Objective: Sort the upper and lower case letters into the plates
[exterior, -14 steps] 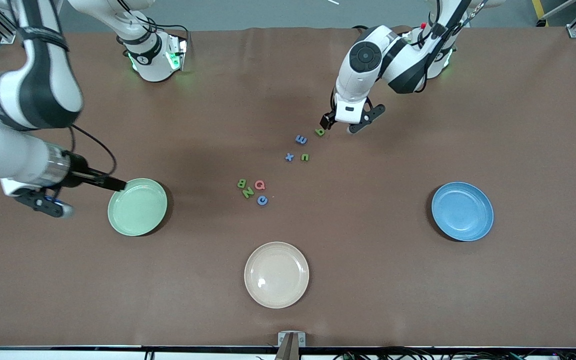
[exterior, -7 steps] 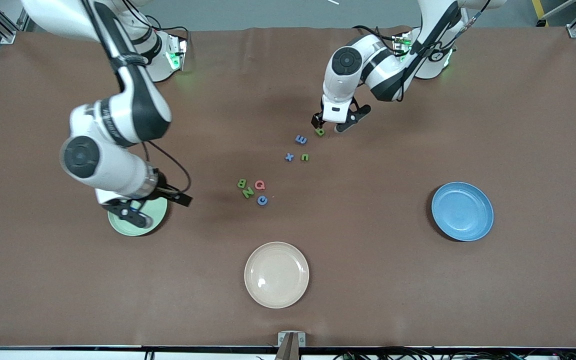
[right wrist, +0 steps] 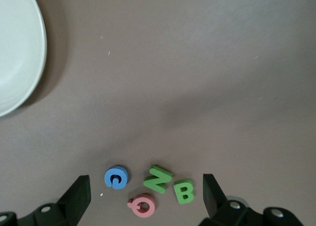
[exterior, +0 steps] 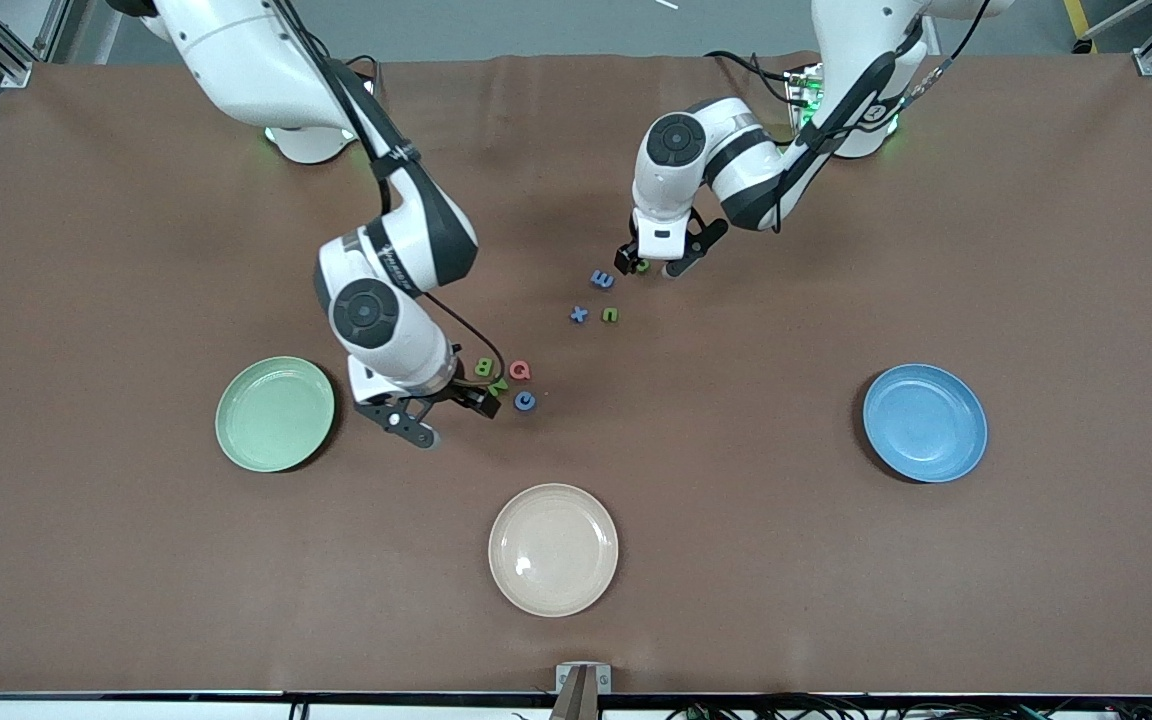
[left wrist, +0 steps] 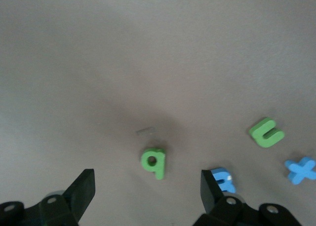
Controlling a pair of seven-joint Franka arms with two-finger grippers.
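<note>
My right gripper will close on the outer sides of the round blue letter (exterior: 525, 401) (right wrist: 116, 177), the one that sits beside the pink Q and the green Z.
Small foam letters lie mid-table in two groups. My left gripper (exterior: 648, 266) stands open and low, its fingers on either side of a green lowercase letter (exterior: 642, 265) (left wrist: 154, 161) without touching it. A blue letter (left wrist: 224, 179) sits by one fingertip (left wrist: 212, 191). My right gripper (exterior: 448, 415) (right wrist: 145, 194) hangs open beside the cluster of green B (right wrist: 184, 191), green Z (right wrist: 158, 179), pink Q (right wrist: 142, 205) and blue C (right wrist: 116, 177). The mint green plate (exterior: 274, 413) lies toward the right arm's end, the sky blue plate (exterior: 924, 422) toward the left arm's end. Both show nothing in them.
A cream-beige plate (exterior: 553, 549) lies nearer to the front camera than the letters. A blue x (exterior: 578, 314) and a green u (exterior: 611, 314) sit between the two letter groups. The brown table (exterior: 836, 600) stretches wide around the plates.
My right arm has swung from the mint green plate across to the B, Z, Q, C cluster. My left gripper has shifted sideways so that its fingers straddle the green letter.
</note>
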